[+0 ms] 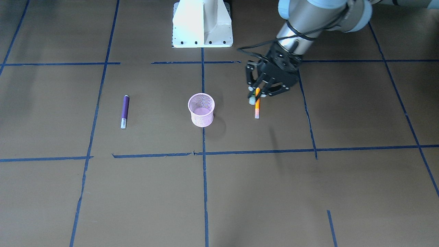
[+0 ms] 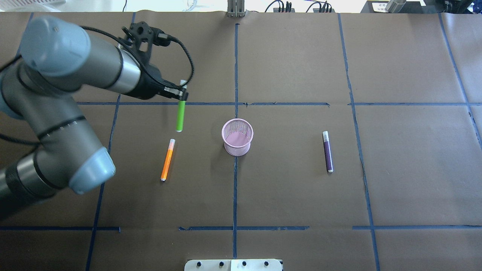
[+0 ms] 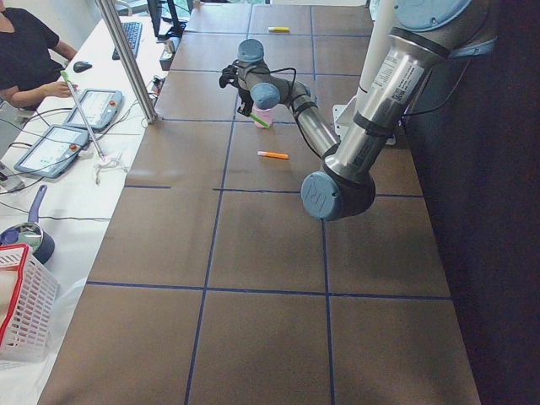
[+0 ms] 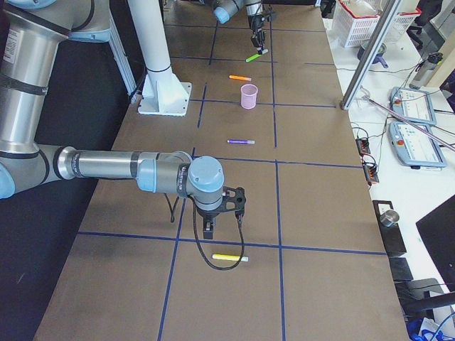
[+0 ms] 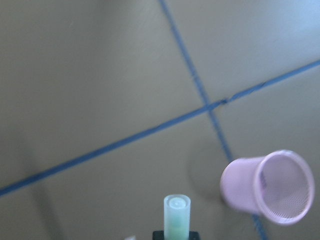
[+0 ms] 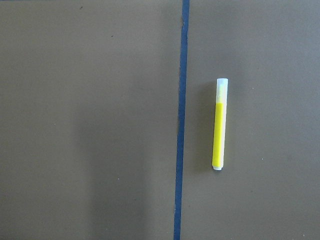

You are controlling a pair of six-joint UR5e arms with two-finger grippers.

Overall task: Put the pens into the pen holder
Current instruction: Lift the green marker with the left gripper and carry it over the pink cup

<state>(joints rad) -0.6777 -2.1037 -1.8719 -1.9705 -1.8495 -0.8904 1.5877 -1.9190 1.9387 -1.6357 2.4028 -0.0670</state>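
Next, I let go of the green pen with my left gripper inside the pink mesh pen holder (image 1: pixel 201 105) (image 5: pixel 285 187), between the orange pen and the purple pen. The green pen still hangs above the table.
My left gripper (image 2: pixel 182 94) is shut on the pale cap end of the green pen (image 2: pixel 181 114), which hangs above the table, left of and beyond the pink mesh pen holder (image 2: pixel 237 137). In the left wrist view the green pen's cap (image 5: pixel 177 214) points at me, with the pen holder (image 5: pixel 267 187) lower right. The orange pen (image 2: pixel 167 160) lies flat left of the holder and the purple pen (image 2: pixel 328 151) lies flat to its right. My right gripper (image 4: pixel 208 226) hovers far off over a yellow pen (image 6: pixel 219 125); I cannot tell whether it is open or shut.
Brown paper with blue tape lines (image 2: pixel 235 64) covers the table. The robot's white base (image 1: pixel 202 24) stands at the table's near edge. A person sits at a side desk with tablets (image 3: pixel 51 148), and a white basket (image 3: pixel 21 312) stands beside the table.
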